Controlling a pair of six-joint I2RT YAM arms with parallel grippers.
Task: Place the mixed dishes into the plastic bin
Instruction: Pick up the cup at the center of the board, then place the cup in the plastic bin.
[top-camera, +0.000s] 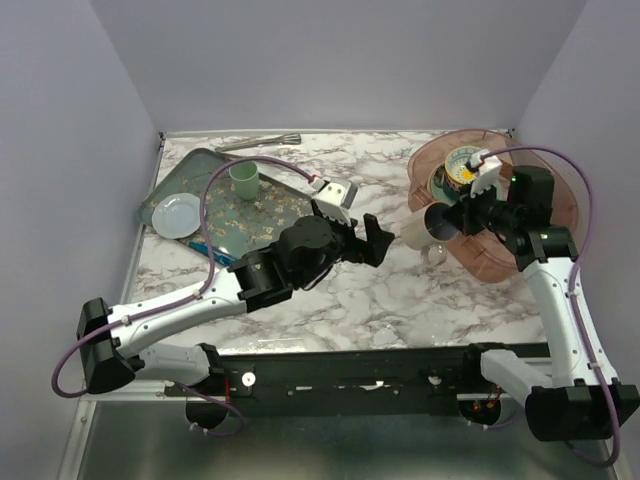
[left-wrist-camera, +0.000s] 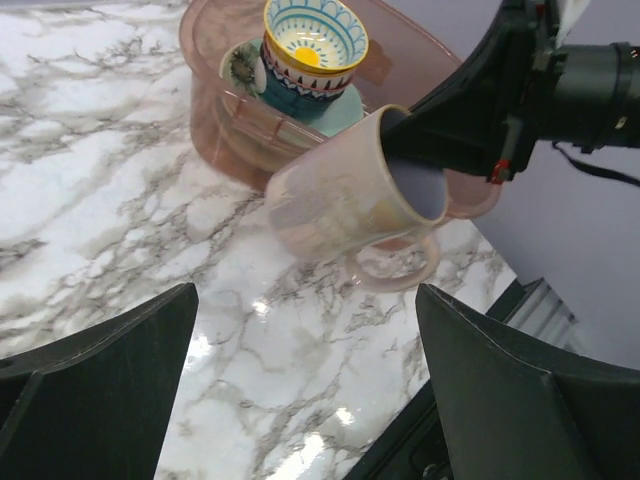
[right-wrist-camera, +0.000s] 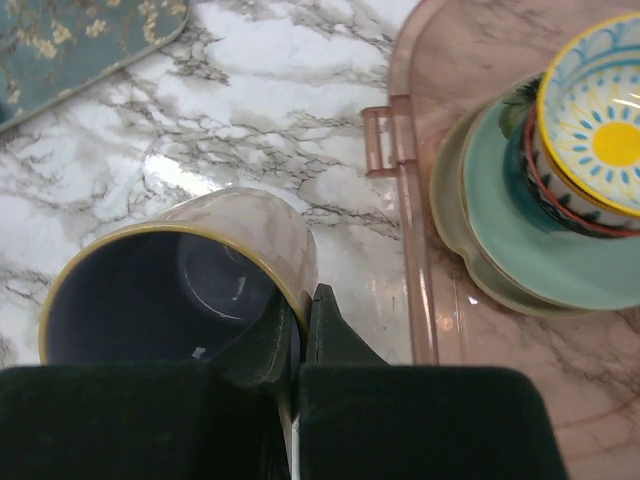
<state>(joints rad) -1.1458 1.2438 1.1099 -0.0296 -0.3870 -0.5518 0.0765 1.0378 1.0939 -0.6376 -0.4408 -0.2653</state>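
Next, my right gripper sets the beige mug down on the bin's bottom (top-camera: 498, 237), against the near edge of the mint green plate.
My right gripper (right-wrist-camera: 305, 300) is shut on the rim of a beige mug (right-wrist-camera: 200, 270) with a dark inside, one finger inside and one outside. The mug (top-camera: 425, 232) is held in the air, tipped on its side, just left of the plastic bin (top-camera: 570, 200). In the bin (right-wrist-camera: 415, 250) a blue-yellow patterned bowl (right-wrist-camera: 595, 130) sits on a mint green plate (right-wrist-camera: 520, 250). My left gripper (left-wrist-camera: 305, 290) stands wide open with nothing between its fingers, a short way from the mug (left-wrist-camera: 340, 205) and facing it.
A dark-green floral tray (top-camera: 215, 200) lies at the back left with a pale blue plate (top-camera: 177, 213) and a green cup (top-camera: 243, 178) on it. A metal utensil (top-camera: 260, 142) lies by the back wall. Pale lavender walls close in the table.
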